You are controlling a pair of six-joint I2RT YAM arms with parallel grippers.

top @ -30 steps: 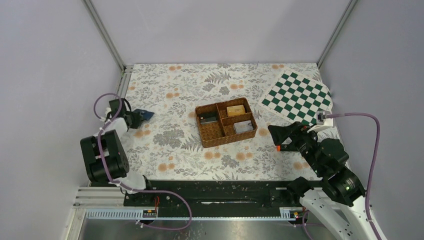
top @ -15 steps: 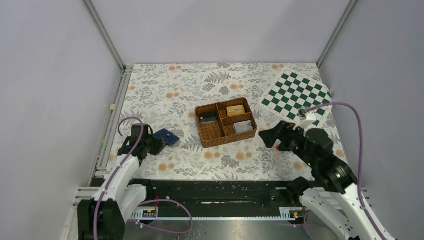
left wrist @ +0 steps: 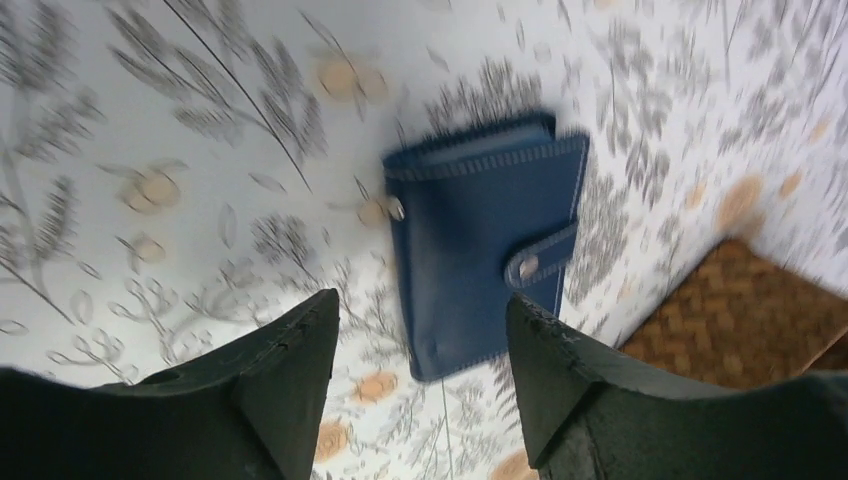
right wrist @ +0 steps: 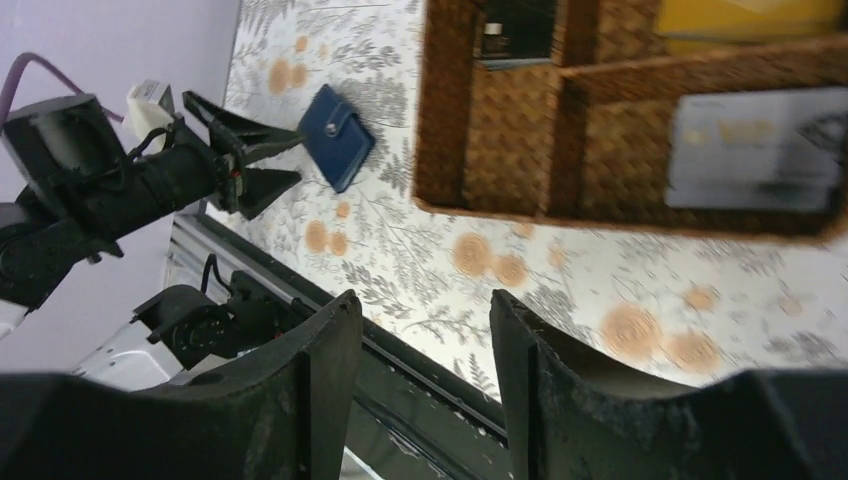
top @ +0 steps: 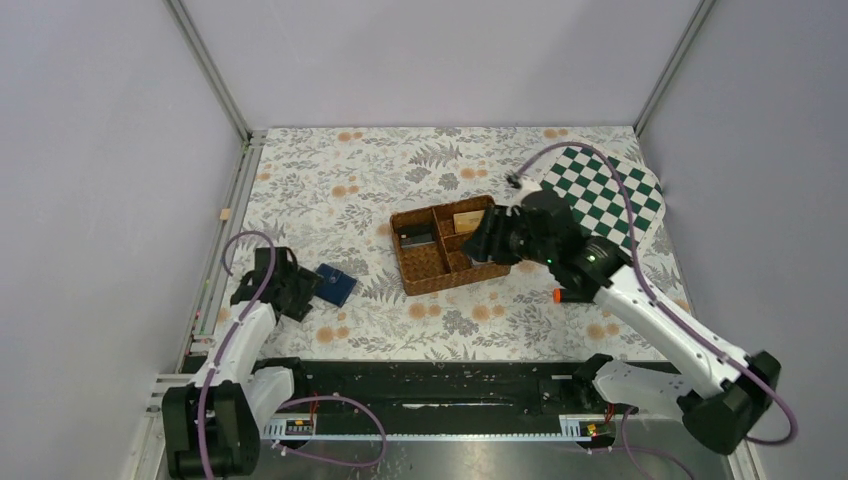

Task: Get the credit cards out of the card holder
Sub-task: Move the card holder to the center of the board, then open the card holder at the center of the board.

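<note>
My left gripper needs to pinch the spine edge [left wrist: 402, 230] while my right gripper comes to the tab, as the card holder lies shut with its tab facing the tray.
The card holder [top: 337, 285] is a small navy wallet lying flat on the flowered cloth, folded shut with its tab snapped [left wrist: 485, 230]. Any credit cards inside it are hidden. My left gripper [top: 308, 292] sits low just left of it, open; in the left wrist view the two fingers stand apart [left wrist: 420, 300] with the holder's near end showing between them, untouched by either. My right gripper [top: 482, 240] hangs over the right half of the wicker tray, open and empty [right wrist: 423, 300]. The right wrist view also catches the card holder [right wrist: 337, 135] far off.
A brown wicker tray [top: 425, 278] with three compartments stands mid-table; a grey card [right wrist: 755, 150], a tan card [top: 468, 220] and a dark item [top: 415, 238] lie in it. A green chessboard mat [top: 600, 185] is at the back right. The black rail [top: 430, 385] runs along the near edge.
The left arm brought the card holder down and toward the middle, set it on the cloth and opened. The right arm swung left over the tray, its jaws narrowing.
</note>
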